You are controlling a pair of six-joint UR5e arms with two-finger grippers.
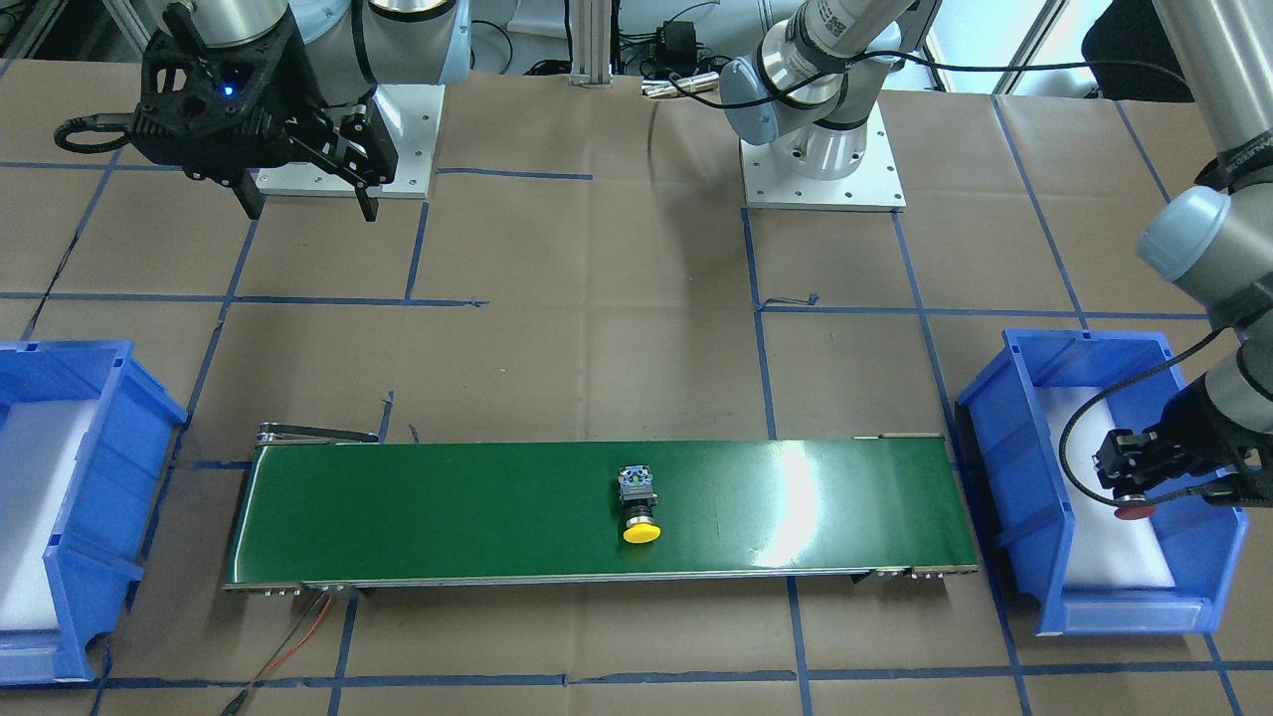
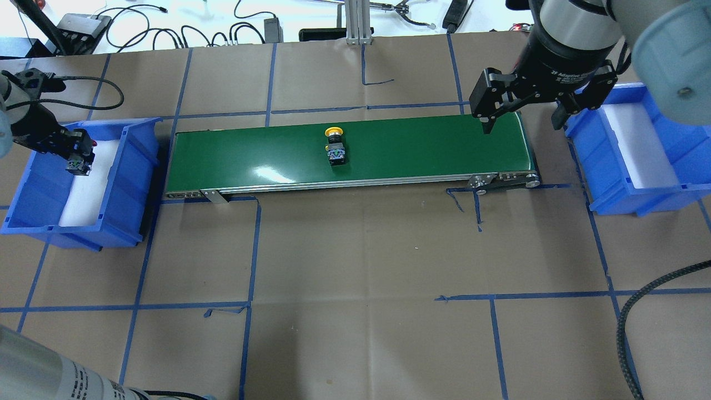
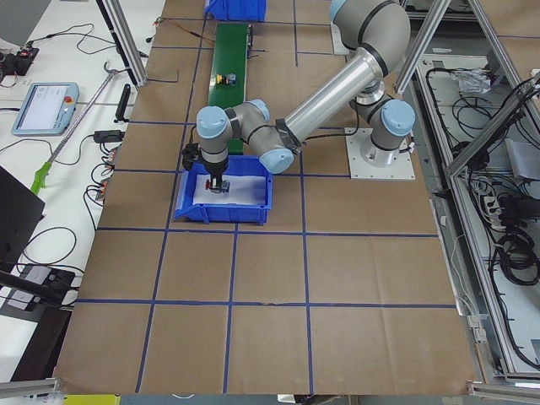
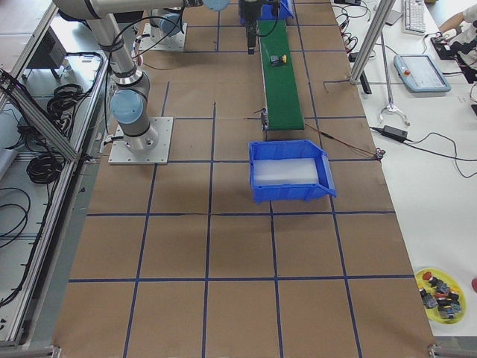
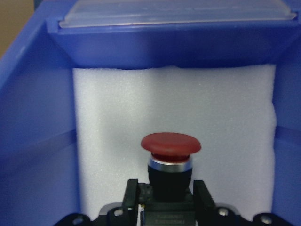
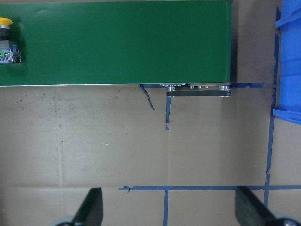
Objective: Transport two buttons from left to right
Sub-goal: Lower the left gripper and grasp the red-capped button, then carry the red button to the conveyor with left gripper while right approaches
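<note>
Next, I set the red button on the green conveyor belt (image 1: pixel 867 507), near the end beside the blue bin under my left gripper.
The red button (image 5: pixel 170 143) is gripped by its black body between my left gripper's fingers (image 5: pixel 133 193). My left gripper (image 2: pixel 76 161) is inside the left blue bin (image 2: pixel 129 183), over its white foam, shut on that button; the red cap (image 1: pixel 1134 513) shows under the gripper (image 1: pixel 1129 487). The yellow button (image 2: pixel 335 146) lies on its side at the middle of the green conveyor belt (image 2: pixel 422 150), and also shows in the front view (image 1: pixel 639 509) and in the right wrist view (image 6: pixel 6 43). My right gripper (image 2: pixel 522 118) hangs open and empty high over the bare table near the belt's right end.
The right blue bin (image 2: pixel 611 172) with a white foam liner stands just past the belt's right end. Blue tape lines cross the brown paper table. A yellow dish of spare parts (image 4: pixel 441 292) sits on the floor-side corner in the exterior right view. Cables lie along the far edge.
</note>
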